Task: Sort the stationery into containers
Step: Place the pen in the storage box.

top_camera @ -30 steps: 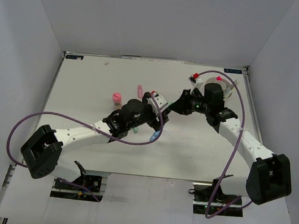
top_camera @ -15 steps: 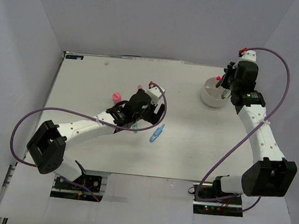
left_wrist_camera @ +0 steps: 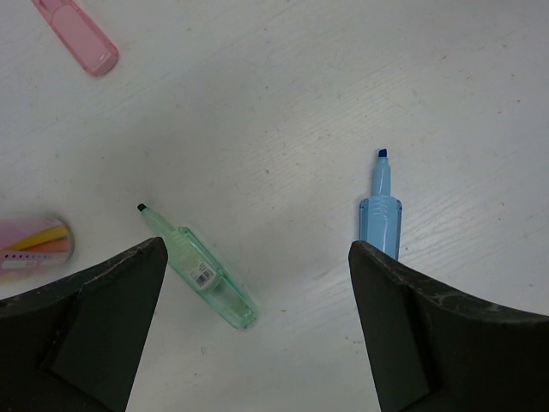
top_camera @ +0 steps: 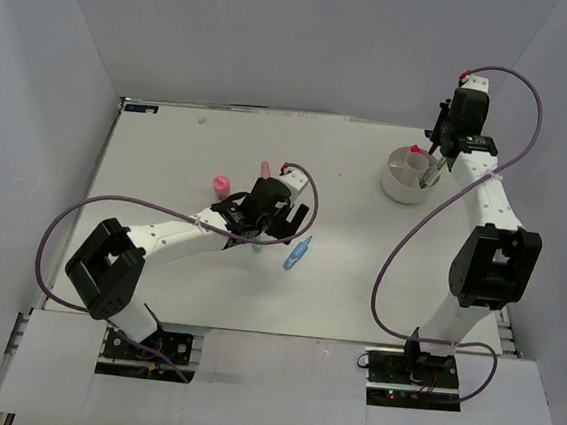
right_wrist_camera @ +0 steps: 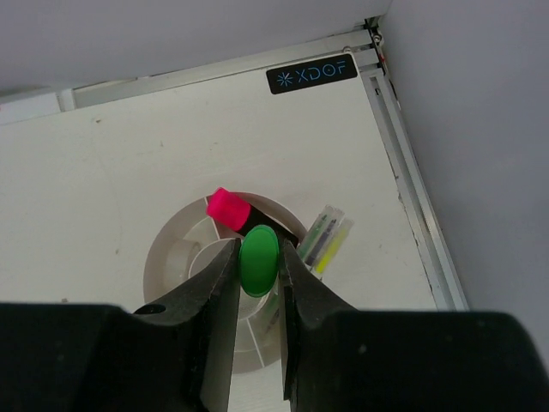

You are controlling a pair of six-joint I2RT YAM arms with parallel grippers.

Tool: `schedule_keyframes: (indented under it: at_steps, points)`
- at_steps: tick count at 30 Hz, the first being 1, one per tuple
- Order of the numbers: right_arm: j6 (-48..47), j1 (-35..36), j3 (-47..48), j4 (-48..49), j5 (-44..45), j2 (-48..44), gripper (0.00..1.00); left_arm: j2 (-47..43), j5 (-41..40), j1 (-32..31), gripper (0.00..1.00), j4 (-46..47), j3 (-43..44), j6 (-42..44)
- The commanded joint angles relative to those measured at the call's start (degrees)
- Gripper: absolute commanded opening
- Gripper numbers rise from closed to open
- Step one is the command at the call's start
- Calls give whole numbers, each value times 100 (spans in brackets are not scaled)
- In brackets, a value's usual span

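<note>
I will use my right gripper to set the green-capped highlighter, now held upright over the tub, down in the white tub (top_camera: 423, 155) (right_wrist_camera: 259, 230), beside the pink-capped highlighter.
My right gripper (right_wrist_camera: 259, 262) is shut on a green-capped highlighter (right_wrist_camera: 259, 257) and holds it upright over the white tub (right_wrist_camera: 163, 257), which stands at the back right (top_camera: 394, 188). In the tub, a pink-capped highlighter (right_wrist_camera: 228, 209) and a few thin pens (right_wrist_camera: 326, 236) lean against the rim. My left gripper (left_wrist_camera: 256, 249) hangs open above the table's middle (top_camera: 285, 216). Under it lies a green pen (left_wrist_camera: 202, 270), and a blue pen (left_wrist_camera: 380, 215) is to its right. A pink marker (left_wrist_camera: 79, 36) and a clear pink container with yellow and orange sticks inside are farther off.
The table's metal edge rail (right_wrist_camera: 412, 180) and the enclosure's right wall run close beside the tub. A purple cable (top_camera: 153, 210) loops over the left arm. A small white speck (top_camera: 202, 119) sits at the back left of the table.
My right arm has swung from the table's middle to above the tub at the back right, still gripping the highlighter. The left gripper has stayed open and has shifted slightly over the pens.
</note>
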Motion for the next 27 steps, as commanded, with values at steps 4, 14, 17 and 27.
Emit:
schedule_keyframes:
  at_steps: [4,14,17,27]
  points:
    - [-128,-44,303,37,-89,400,8,0,184,7,98,-23,291,-79]
    - [-58,-44,390,-33,-11,937,10,-27,456,16,98,-23,291,-79]
    - [-49,-44,364,-16,16,963,9,-27,474,7,98,-23,291,-88]
    - [-93,-45,338,-34,-282,972,11,-18,518,16,98,-23,291,-79]
